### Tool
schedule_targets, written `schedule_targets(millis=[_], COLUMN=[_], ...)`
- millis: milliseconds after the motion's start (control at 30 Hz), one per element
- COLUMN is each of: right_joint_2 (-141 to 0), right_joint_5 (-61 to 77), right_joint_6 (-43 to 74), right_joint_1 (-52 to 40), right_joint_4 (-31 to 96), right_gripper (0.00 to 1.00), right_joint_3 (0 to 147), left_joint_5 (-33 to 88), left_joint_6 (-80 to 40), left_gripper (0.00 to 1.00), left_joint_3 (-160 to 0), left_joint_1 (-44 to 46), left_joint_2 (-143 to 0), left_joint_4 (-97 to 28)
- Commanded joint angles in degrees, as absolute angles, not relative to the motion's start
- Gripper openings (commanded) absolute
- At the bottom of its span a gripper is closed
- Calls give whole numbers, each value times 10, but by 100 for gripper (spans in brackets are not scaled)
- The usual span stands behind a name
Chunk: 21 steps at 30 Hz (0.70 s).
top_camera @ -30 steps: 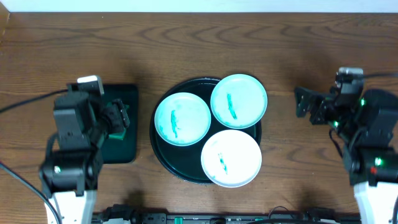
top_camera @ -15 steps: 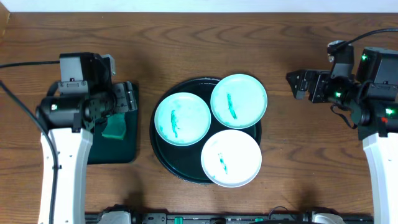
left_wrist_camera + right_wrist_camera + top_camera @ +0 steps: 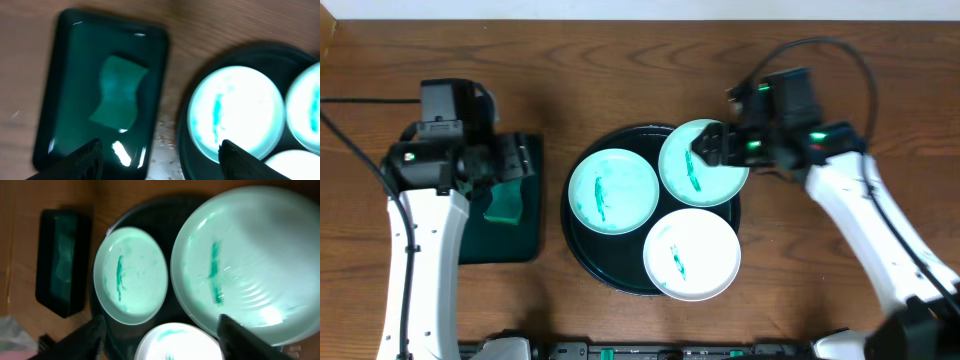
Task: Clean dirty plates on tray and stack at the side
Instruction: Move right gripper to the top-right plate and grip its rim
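The robot's left gripper should next move to the green sponge in the green tray and close on the sponge's narrow middle (image 3: 506, 199) (image 3: 119, 93).
The round black tray (image 3: 592, 256) holds three plates, each with teal smears: a left one (image 3: 613, 190), a back right one (image 3: 710, 175) and a front one (image 3: 691, 253). My right gripper (image 3: 705, 148) is open and empty, hovering over the back right plate's right part. In the right wrist view, this plate (image 3: 250, 265) fills the right side, with the left plate (image 3: 131, 275) and front plate (image 3: 180, 342) between the fingers (image 3: 165, 340). My left gripper (image 3: 507, 168) is open and empty above the green tray; its wrist view shows its fingers (image 3: 160, 165) and the left plate (image 3: 235, 115).
A dark green rectangular tray (image 3: 505, 243) lies left of the round tray with a green sponge (image 3: 505, 206) in it; the sponge (image 3: 119, 92) also shows in the left wrist view. Bare wooden table (image 3: 820, 280) surrounds both trays.
My right arm has swung left from the table's right side to over the back right plate. My left arm has shifted only slightly above the green tray. The plates have not moved.
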<state>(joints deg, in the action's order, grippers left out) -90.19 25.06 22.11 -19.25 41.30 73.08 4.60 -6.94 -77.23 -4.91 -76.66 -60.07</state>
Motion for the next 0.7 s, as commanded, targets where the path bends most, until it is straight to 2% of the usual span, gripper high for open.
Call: schedule_targets(millis=[0, 33, 100, 333, 667], right_joint_2=[-932, -943, -962, -1029, -1094], right_joint_5=[199, 187, 165, 139, 103], right_joint_6=[321, 337, 354, 380, 402], right_joint_1=[-242, -258, -285, -352, -370], right_joint_4=[409, 408, 404, 382, 367], right_gripper=[61, 56, 55, 38, 32], right_joint_3=[746, 746, 746, 746, 746], left_joint_5=[-2, -7, -11, -27, -37], left_joint_6=[-111, -111, -111, -111, -111], left_gripper=[74, 74, 74, 74, 74], left_joint_3=[-793, -793, -793, -790, -788], left_joint_1=[-83, -92, -103, -126, -126], left_joint_2=[-769, -771, -772, -775, -776], left_joint_4=[-615, -619, -624, -628, -630])
